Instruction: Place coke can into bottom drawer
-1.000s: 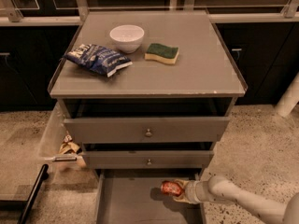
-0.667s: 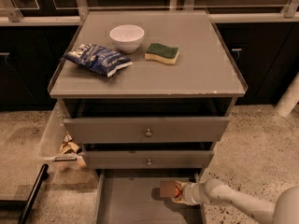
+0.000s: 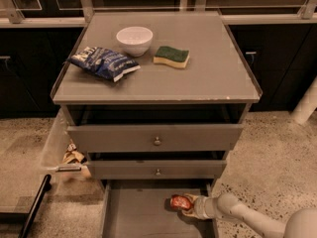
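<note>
Next, my gripper lets go of the coke can near the middle of the bottom drawer's grey bottom (image 3: 171, 208).
The coke can (image 3: 177, 202), red with a silver end, lies on its side inside the open bottom drawer (image 3: 133, 214), near the drawer's right wall and just in front of the middle drawer's face. My gripper (image 3: 185, 205) reaches in from the lower right over the drawer's right wall and is shut on the coke can. The can is low over the drawer's grey floor; I cannot tell whether it touches it.
The two upper drawers (image 3: 157, 141) with round knobs stand slightly open above. On the cabinet top are a white bowl (image 3: 134, 38), a blue chip bag (image 3: 103, 62) and a green-and-yellow sponge (image 3: 171, 56). Crumpled packaging (image 3: 73, 157) lies left of the cabinet.
My gripper and the coke can have moved slightly left and lower into the bottom drawer. Nothing on the cabinet top has moved.
</note>
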Robot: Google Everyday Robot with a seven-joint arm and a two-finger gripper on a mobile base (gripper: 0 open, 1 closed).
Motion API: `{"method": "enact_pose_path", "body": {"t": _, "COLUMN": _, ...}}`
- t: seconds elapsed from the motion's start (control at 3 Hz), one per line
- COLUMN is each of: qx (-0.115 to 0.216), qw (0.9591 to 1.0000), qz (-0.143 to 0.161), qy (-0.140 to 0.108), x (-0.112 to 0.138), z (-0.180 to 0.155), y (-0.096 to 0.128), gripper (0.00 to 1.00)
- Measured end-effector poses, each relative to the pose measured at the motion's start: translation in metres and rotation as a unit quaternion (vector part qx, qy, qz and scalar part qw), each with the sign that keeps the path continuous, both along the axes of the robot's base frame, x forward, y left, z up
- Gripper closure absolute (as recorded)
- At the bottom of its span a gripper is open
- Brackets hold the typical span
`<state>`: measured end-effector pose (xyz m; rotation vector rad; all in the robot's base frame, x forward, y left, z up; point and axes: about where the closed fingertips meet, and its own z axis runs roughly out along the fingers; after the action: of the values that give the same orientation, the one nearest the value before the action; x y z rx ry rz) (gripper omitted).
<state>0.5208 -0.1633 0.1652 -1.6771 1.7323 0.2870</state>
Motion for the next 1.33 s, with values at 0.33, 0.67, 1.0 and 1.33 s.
{"method": "enact_pose_path", "body": {"t": 0.33, "qx": 0.003, "qw": 1.0, "qz": 0.004, "qy": 0.007, "x": 0.0, "z": -0.013, "y": 0.004, "gripper": 1.0}}
{"method": "enact_pose_path", "body": {"t": 0.67, "qx": 0.008, "qw": 0.9995, "qz": 0.02, "qy": 0.023, "x": -0.005, "z": -0.027, "y": 0.021, "gripper": 1.0}}
{"method": "enact_pose_path", "body": {"t": 1.0, "qx": 0.011, "qw": 0.9983, "qz": 0.039, "qy": 0.041, "x": -0.011, "z": -0.038, "y": 0.043, "gripper": 1.0}}
{"method": "enact_pose_path", "body": {"t": 1.33, "qx": 0.012, "qw": 0.9983, "qz": 0.04, "qy": 0.041, "x": -0.011, "z": -0.038, "y": 0.044, "gripper": 0.81}}
